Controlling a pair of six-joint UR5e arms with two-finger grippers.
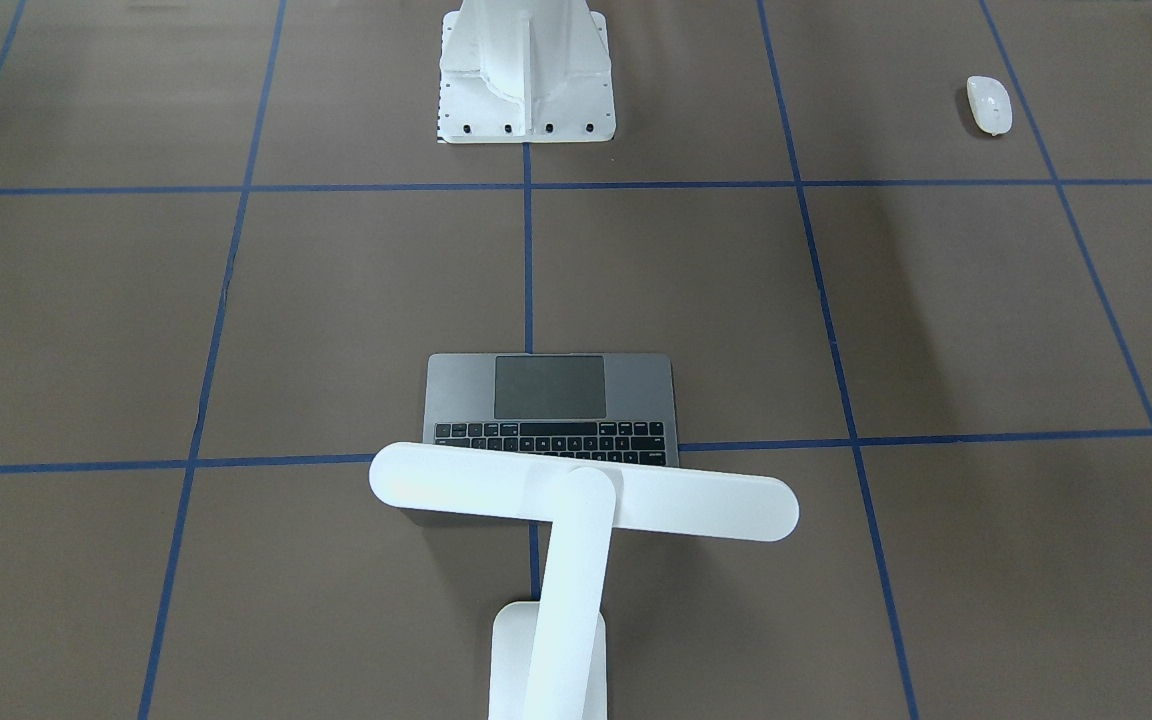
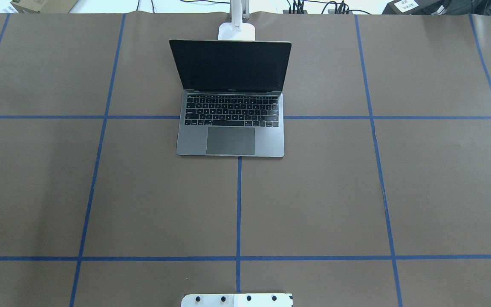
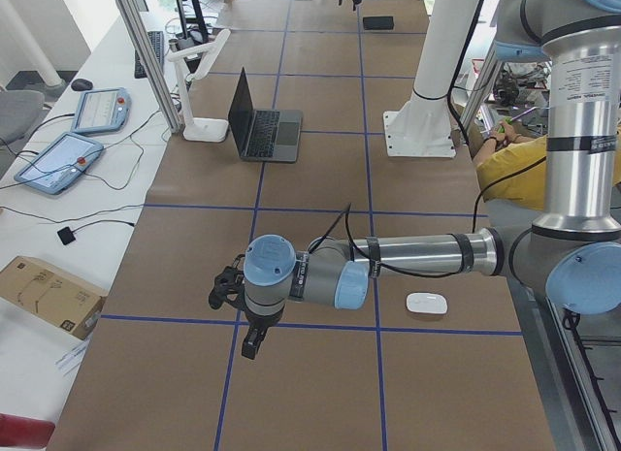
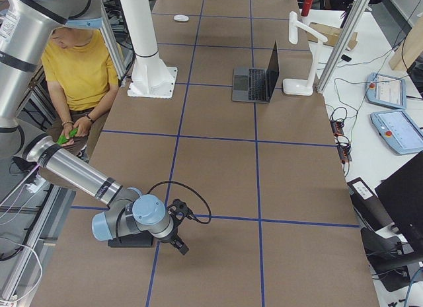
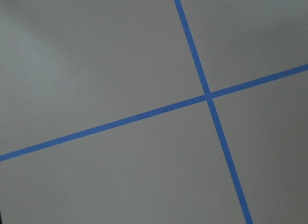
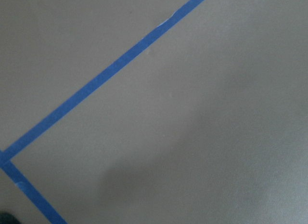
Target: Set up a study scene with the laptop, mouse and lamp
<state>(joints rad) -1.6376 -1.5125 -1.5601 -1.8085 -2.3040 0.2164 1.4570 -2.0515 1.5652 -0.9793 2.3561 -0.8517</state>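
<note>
Next, I close my right gripper on the black mouse pad's edge facing away from my base.
The laptop (image 2: pixel 230 123) stands open at the table's far middle, its dark screen facing the robot; it also shows in the front view (image 1: pixel 551 410). The white lamp (image 1: pixel 576 500) stands behind it with its bar head over the lid. The white mouse (image 1: pixel 989 105) (image 3: pixel 426 303) lies near the robot's edge on its left side, beside the left arm. My left gripper (image 3: pixel 248 339) hangs high over bare table to the left of the mouse. My right gripper (image 4: pixel 180 244) hangs low over the table at the right end. I cannot tell whether either gripper is open or shut.
The white bolted pedestal (image 1: pixel 526 70) stands at the near middle edge. A black mouse pad (image 4: pixel 122 241) lies under the right arm. A person in yellow (image 4: pixel 76 69) sits behind the robot. Tablets and cables (image 4: pixel 390 115) lie beyond the table's far edge.
</note>
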